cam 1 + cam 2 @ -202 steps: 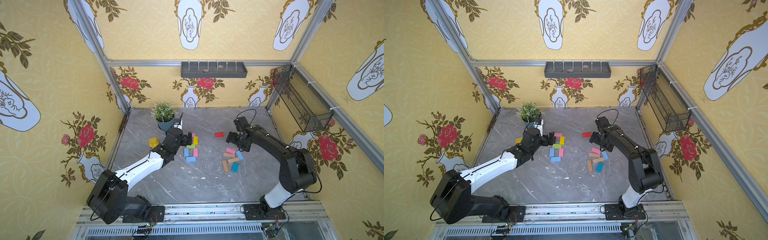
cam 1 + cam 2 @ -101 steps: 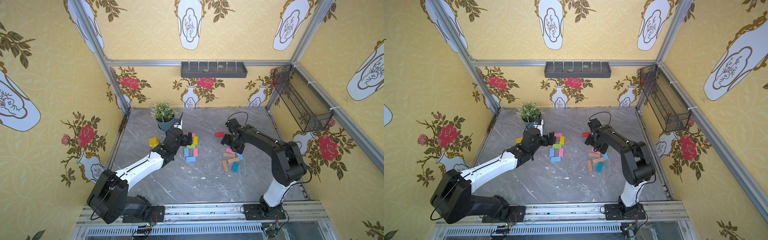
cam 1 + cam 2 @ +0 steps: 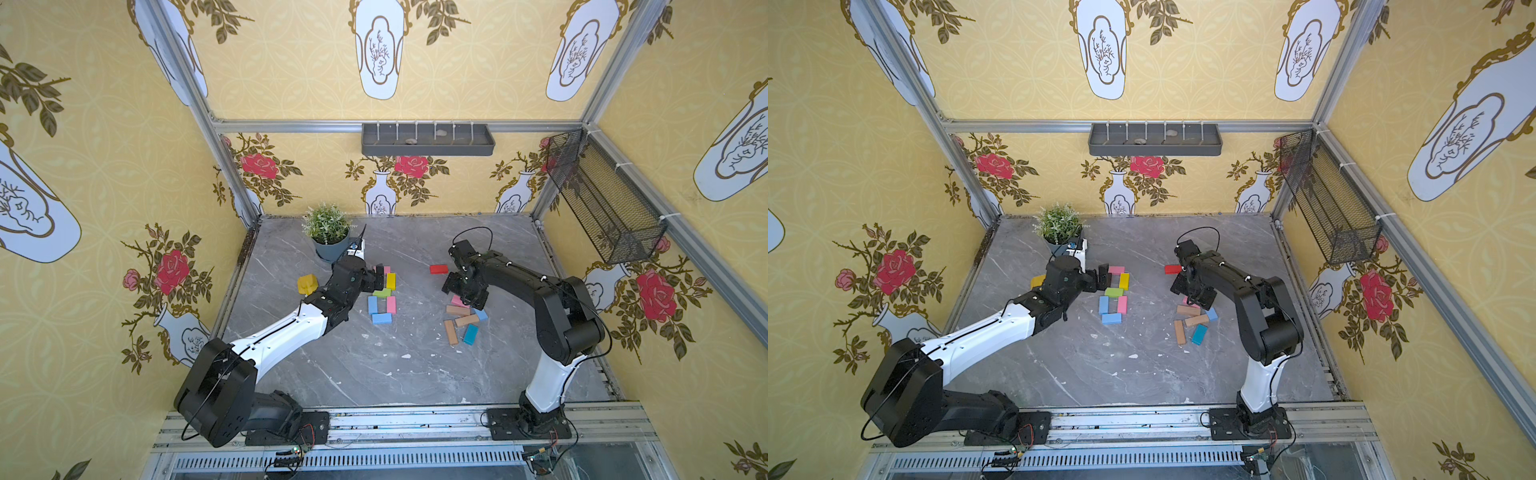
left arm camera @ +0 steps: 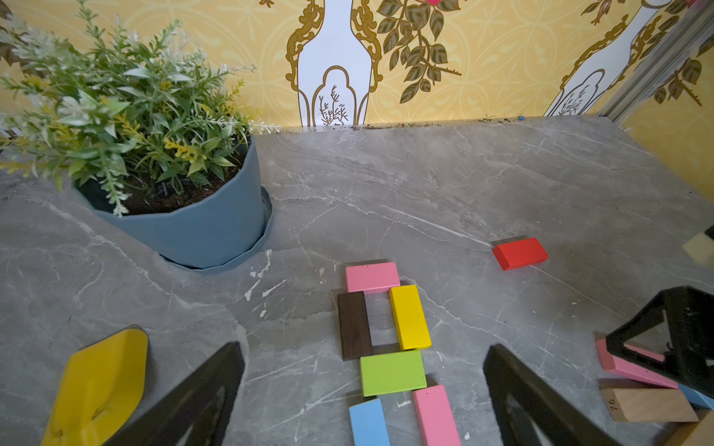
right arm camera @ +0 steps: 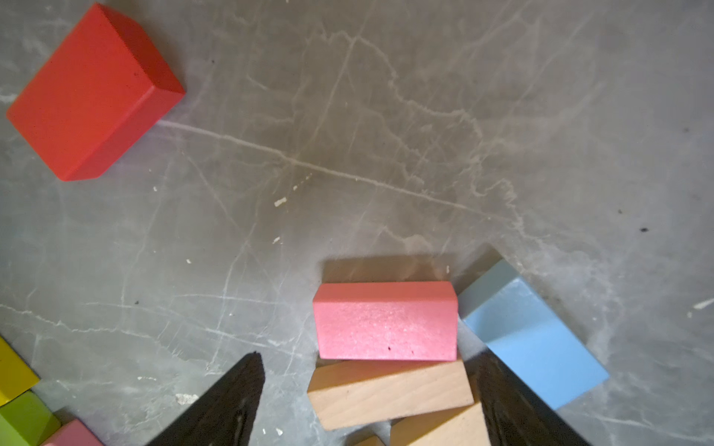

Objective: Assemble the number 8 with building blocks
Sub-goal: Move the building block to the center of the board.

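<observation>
A tan block is touching the long side of the loose pink block, so my right gripper needs to move that pink block clear by its ends [image 5: 317, 325], then grip it by its long sides.
Several building blocks lie flat in a figure: pink [image 4: 372, 277] at the far end, dark brown [image 4: 353, 325] and yellow [image 4: 409, 316] as sides, green [image 4: 392, 372] across, then blue [image 3: 372, 304] and pink [image 3: 391, 304] sides and a blue [image 3: 381, 318] end. My left gripper [image 4: 363, 349] hovers open by the figure [image 3: 379, 279]. My right gripper [image 5: 367, 359] stands open low over a loose pile, its jaws either side of a pink block [image 5: 384, 320] lying beside a tan block [image 5: 390, 394]. A blue block [image 5: 533, 340] lies beside them. A red block [image 3: 438, 269] lies apart.
A potted plant [image 3: 328, 232] stands behind the left gripper and a yellow scoop toy [image 3: 307, 284] lies left of it. More tan blocks [image 3: 451, 331] and a teal block [image 3: 470, 334] lie in front of the pile. A wire basket [image 3: 602, 199] hangs on the right wall.
My right gripper has swung left and then come down toward the front, over the pink block on the pile, with its jaws a little narrower. The left arm has not moved.
</observation>
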Tool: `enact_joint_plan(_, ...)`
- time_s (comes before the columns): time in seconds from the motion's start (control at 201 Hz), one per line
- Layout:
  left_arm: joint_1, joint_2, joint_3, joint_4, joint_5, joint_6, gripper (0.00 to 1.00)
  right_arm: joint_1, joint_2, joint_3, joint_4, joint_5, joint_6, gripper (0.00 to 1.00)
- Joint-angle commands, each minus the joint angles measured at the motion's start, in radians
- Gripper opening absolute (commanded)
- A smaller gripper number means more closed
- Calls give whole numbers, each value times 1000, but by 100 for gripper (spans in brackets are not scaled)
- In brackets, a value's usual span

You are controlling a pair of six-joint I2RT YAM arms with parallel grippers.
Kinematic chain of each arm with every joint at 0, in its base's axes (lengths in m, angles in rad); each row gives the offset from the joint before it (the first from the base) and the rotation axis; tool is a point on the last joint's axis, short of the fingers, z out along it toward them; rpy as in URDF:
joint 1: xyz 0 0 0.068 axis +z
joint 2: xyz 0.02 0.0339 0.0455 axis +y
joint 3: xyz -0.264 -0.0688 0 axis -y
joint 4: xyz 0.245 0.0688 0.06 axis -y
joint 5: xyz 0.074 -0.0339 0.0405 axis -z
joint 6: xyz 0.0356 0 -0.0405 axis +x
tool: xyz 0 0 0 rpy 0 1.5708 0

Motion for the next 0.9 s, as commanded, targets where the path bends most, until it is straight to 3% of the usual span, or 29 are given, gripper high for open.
enact_joint_plan(0.0,1,6,3,11,-5,5,100,0,11,2,10,8,-11,88)
enact_joint_plan(0.473,1,13,7,11,-6,6,100,-3,55,6,29,-1,-17,82)
enact_joint_plan(0.891,1,13,6,8,-11,10,100,-2,77,8,37,0,-14,64)
